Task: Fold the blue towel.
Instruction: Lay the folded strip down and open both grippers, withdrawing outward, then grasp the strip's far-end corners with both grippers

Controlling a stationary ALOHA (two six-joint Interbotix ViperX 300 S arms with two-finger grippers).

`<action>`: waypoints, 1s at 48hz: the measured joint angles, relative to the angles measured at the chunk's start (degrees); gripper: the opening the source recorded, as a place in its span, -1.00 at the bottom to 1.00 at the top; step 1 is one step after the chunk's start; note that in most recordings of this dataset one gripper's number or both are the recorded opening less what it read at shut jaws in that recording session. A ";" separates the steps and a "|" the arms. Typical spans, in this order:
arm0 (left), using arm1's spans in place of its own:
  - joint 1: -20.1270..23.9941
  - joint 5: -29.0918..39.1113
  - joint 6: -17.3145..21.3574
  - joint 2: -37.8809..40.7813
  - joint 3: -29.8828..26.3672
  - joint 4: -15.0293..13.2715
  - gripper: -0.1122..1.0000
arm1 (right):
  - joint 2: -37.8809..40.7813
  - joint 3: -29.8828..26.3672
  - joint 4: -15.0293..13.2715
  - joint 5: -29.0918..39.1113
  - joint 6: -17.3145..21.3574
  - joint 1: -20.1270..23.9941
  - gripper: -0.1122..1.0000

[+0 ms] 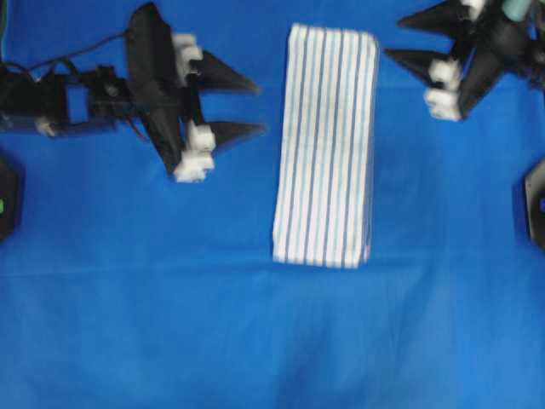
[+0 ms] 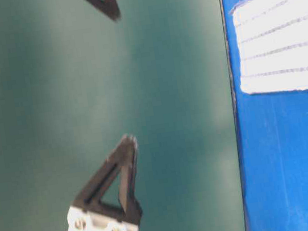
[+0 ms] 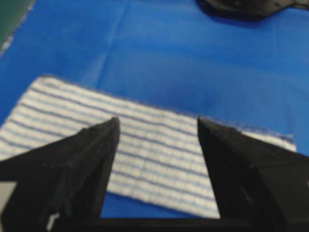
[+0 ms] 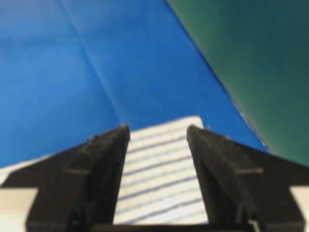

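Observation:
My right gripper is to close next on the far corner (image 1: 371, 38) (image 4: 197, 121) of the blue-striped white towel, the one on my right gripper's side.
The towel (image 1: 326, 145) lies flat in the middle of the table, folded into a long narrow strip, white with thin blue stripes. My left gripper (image 1: 258, 107) hovers to its left, open, fingers pointing at the towel's long edge without touching it. The right gripper (image 1: 393, 38) is up at the far right, open, near the towel's far right corner and apart from it. In the left wrist view the towel (image 3: 154, 154) shows between and below the left gripper (image 3: 158, 123). The right wrist view has the towel (image 4: 159, 174) below the empty right gripper (image 4: 157, 129).
A plain blue sheet (image 1: 170, 324) covers the table. Black bases sit at the left edge (image 1: 7, 200) and the right edge (image 1: 535, 204). A green backdrop (image 4: 251, 58) lies beyond the sheet's far edge.

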 measured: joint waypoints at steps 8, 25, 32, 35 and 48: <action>0.53 -3.43 0.09 -4.39 5.45 0.09 0.24 | -6.86 5.01 0.09 -0.70 0.18 2.55 0.23; 1.49 -7.47 0.09 -3.69 7.47 0.00 0.24 | -5.01 6.15 0.35 -0.88 0.18 2.72 0.23; 1.93 -7.47 0.18 -1.58 6.15 0.09 0.36 | -3.69 6.15 0.35 -0.88 0.18 2.29 0.28; 2.46 -7.47 0.18 -0.35 5.19 0.09 0.46 | -2.81 5.89 0.44 -0.97 0.18 1.76 0.35; 8.00 -7.47 0.18 8.53 -1.32 0.09 0.86 | 5.19 2.90 0.62 -1.85 0.18 -5.36 0.44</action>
